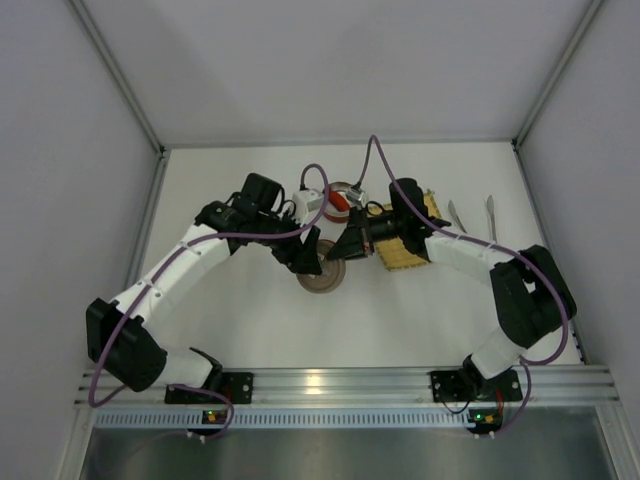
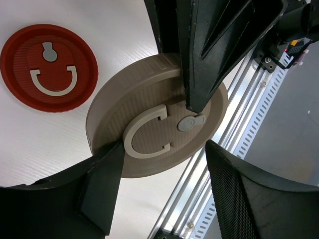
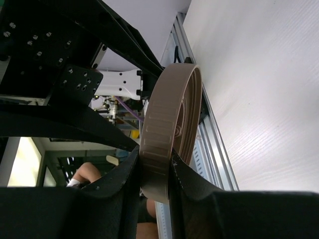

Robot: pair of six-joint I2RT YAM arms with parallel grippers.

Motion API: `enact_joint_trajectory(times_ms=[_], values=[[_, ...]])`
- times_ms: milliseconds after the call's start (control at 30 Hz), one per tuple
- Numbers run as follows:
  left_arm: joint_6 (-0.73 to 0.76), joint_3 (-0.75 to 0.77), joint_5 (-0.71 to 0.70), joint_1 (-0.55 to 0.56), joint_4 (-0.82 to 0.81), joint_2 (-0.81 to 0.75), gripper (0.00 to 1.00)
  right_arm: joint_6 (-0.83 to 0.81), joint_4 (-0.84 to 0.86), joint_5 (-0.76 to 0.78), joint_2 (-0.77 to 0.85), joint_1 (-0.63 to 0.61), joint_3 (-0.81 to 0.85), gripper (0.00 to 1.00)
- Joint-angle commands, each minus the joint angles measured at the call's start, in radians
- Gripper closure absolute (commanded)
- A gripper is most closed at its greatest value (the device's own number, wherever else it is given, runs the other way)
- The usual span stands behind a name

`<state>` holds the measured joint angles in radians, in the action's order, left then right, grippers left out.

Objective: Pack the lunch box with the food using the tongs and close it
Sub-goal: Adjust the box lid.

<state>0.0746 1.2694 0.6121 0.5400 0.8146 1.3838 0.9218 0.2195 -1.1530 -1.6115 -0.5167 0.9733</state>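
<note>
My left gripper should back off and come edge-on to pinch the lid's rim (image 2: 95, 122), because the side of the beige lid slants across its open fingers.
A beige round lid (image 2: 154, 127) with a C-shaped handle hangs tilted over the table, near the middle (image 1: 321, 277). My right gripper (image 3: 155, 164) is shut on its rim (image 3: 164, 124) and holds it on edge. My left gripper (image 2: 163, 149) stands open around the lid's lower edge; its left finger (image 2: 102, 189) is at the rim and its right finger (image 2: 249, 199) is apart from it. The silver tongs (image 1: 457, 216) lie at the back right, away from both grippers. Red food shows in a round bowl behind the grippers. I cannot make out the lunch box body.
A red round lid (image 2: 48, 67) with the same handle lies flat on the table beyond the beige one (image 1: 340, 199). A yellow bamboo mat (image 1: 403, 258) sits under the right arm. The aluminium rail (image 1: 330, 382) runs along the near edge.
</note>
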Motion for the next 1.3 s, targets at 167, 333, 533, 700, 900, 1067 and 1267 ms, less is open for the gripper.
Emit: enact_joint_trajectory(times_ms=[167, 333, 533, 700, 900, 1067, 1267], values=[[-0.056, 0.002, 0.205, 0.002, -0.063, 0.004, 0.34, 0.084, 0.184, -0.002, 0.048, -0.014, -0.021, 1.00], [-0.072, 0.002, 0.360, 0.000, -0.081, 0.011, 0.39, 0.080, 0.198, 0.006, 0.039, -0.013, -0.030, 1.00], [-0.160, -0.001, 0.526, -0.037, -0.123, 0.017, 0.45, 0.028, 0.166, 0.027, 0.042, -0.014, -0.030, 1.00], [-0.263, -0.015, 0.595, -0.063, -0.215, 0.003, 0.45, -0.029, 0.097, 0.058, 0.053, -0.013, -0.019, 1.00], [-0.499, -0.076, 0.612, -0.063, -0.474, -0.028, 0.44, -0.143, -0.046, 0.108, 0.067, -0.016, 0.015, 1.00], [-0.283, -0.018, 0.366, -0.064, -0.255, -0.060, 0.34, -0.080, 0.024, 0.090, 0.074, 0.004, -0.004, 1.00], [-0.374, -0.200, 0.351, -0.317, -0.345, -0.186, 0.30, 0.126, 0.328, 0.032, 0.091, 0.084, -0.041, 1.00]])
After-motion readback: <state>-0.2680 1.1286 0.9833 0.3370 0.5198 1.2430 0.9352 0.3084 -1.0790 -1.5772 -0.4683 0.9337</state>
